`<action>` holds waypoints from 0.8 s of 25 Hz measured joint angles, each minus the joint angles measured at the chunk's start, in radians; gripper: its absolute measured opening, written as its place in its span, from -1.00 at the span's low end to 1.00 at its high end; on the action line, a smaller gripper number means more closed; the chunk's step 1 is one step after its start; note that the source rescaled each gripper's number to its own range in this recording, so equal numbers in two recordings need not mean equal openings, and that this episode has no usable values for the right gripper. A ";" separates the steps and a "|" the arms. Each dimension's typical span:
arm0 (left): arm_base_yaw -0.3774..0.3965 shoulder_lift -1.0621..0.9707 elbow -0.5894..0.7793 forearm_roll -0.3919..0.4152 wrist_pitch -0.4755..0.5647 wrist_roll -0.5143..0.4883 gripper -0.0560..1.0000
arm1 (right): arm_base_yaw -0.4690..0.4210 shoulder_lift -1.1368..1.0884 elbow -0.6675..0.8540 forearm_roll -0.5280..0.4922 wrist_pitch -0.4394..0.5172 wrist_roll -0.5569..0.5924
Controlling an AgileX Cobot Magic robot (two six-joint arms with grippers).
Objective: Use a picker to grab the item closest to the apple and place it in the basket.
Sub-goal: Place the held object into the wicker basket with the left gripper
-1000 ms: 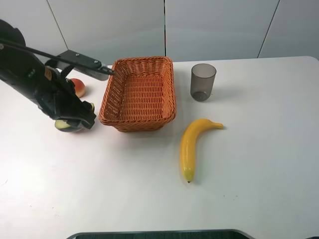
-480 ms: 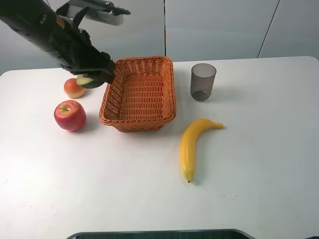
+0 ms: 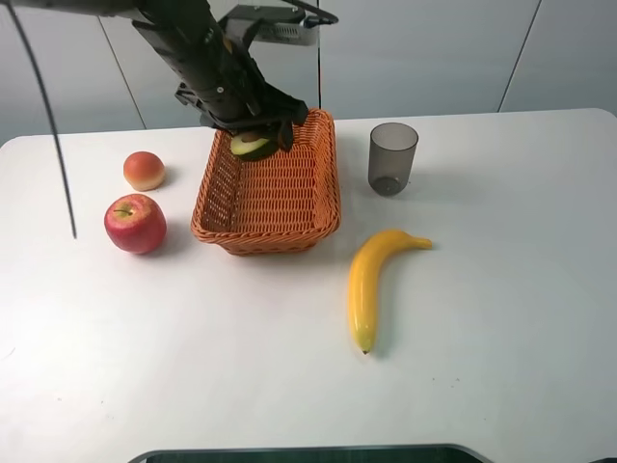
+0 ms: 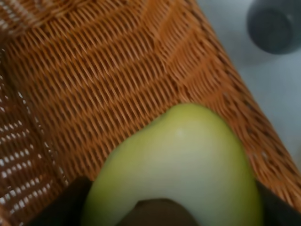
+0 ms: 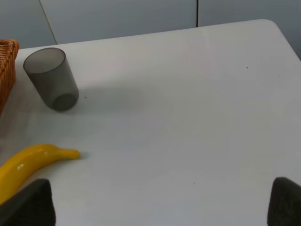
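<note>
Next, my left gripper lets go of the green avocado half on the middle of the orange wicker basket's bottom [image 3: 277, 180].
A green avocado half [image 3: 249, 147] hangs just above the far end of the orange wicker basket [image 3: 217, 198], and my left gripper [image 3: 258, 135] is shut on it. In the left wrist view the avocado half [image 4: 188, 160] fills the lower part, over the basket's weave [image 4: 117, 80]. The red apple [image 3: 135, 223] sits on the table left of the basket. My right gripper [image 5: 157, 205] is open and holds nothing; only its dark fingertips [image 5: 28, 205] show, and the exterior view does not show it.
A small orange-red fruit [image 3: 144, 171] lies behind the apple. A grey cup [image 3: 392, 158] stands right of the basket, and a yellow banana [image 3: 366, 285] lies in front of it. The right wrist view shows the cup [image 5: 51, 78] and the banana [image 5: 28, 162].
My left arm has lifted the avocado half from beside the apple and carried it right, from the basket's left rim to above the basket's far end. The apple is now uncovered.
</note>
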 joint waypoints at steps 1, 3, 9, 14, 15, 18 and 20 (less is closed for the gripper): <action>0.000 0.023 -0.011 0.006 0.000 -0.015 -0.88 | 0.000 0.000 0.000 0.000 0.000 0.000; 0.000 0.062 -0.025 0.013 -0.009 -0.040 -0.88 | 0.000 0.000 0.000 0.000 0.000 0.000; 0.000 0.150 -0.028 0.090 -0.054 -0.159 -0.89 | 0.000 0.000 0.000 0.000 0.000 0.000; 0.000 0.179 -0.028 0.110 -0.083 -0.191 -0.89 | 0.000 0.000 0.000 0.000 0.000 0.000; 0.000 0.181 -0.028 0.110 -0.086 -0.195 -0.89 | 0.000 0.000 0.000 0.000 0.000 0.000; 0.000 0.181 -0.029 0.110 -0.092 -0.194 -0.89 | 0.000 0.000 0.000 0.000 0.000 0.000; 0.000 0.181 -0.029 0.110 -0.092 -0.196 -0.89 | 0.000 0.000 0.000 0.000 0.000 0.000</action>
